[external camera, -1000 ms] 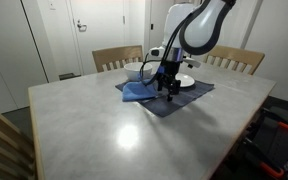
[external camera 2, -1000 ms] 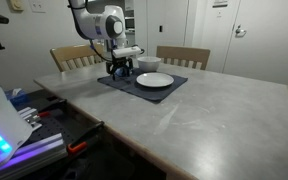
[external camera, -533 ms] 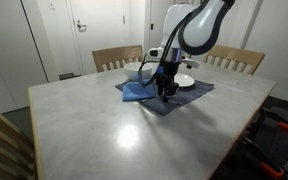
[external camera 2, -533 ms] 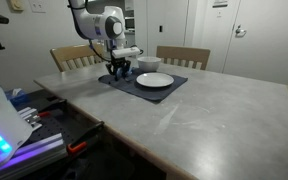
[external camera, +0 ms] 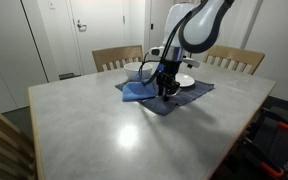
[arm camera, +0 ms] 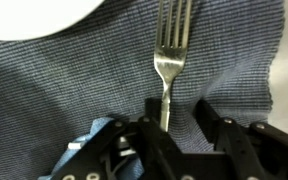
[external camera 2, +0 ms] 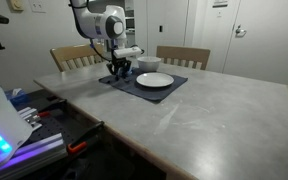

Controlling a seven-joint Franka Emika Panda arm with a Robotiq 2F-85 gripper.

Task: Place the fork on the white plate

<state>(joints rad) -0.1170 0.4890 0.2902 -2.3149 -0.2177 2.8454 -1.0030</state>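
The placemat bunches against my finger, so next I open, rise slightly, then grip the fork's neck [arm camera: 167, 92] just behind the tines.
A slender silver fork [arm camera: 169, 55] lies on a grey-blue checked placemat [arm camera: 74, 80], tines pointing away from the wrist. Its handle runs down between the two black fingers of my gripper [arm camera: 181, 108]. The handle sits close against one finger [arm camera: 154, 112], and a strip of mat shows between it and the other finger. The jaws stand partly closed around the handle, low over the mat. The white plate [arm camera: 44, 15] shows as a curved edge at the top left. In both exterior views the gripper [external camera: 166, 92] [external camera 2: 120, 74] is down on the mat beside the plate [external camera: 187, 80] [external camera 2: 154, 80]; the fork is too small to see there.
A white bowl [external camera 2: 148, 66] stands behind the plate on the placemat [external camera 2: 174, 88]. A crumpled blue cloth [external camera: 137, 92] lies by the gripper. Wooden chairs [external camera: 117, 58] [external camera 2: 183, 56] stand at the table's far side. The grey tabletop [external camera: 104, 130] stretches toward the camera.
The jaws have narrowed around the fork's handle over the last second. The arm itself has barely moved.
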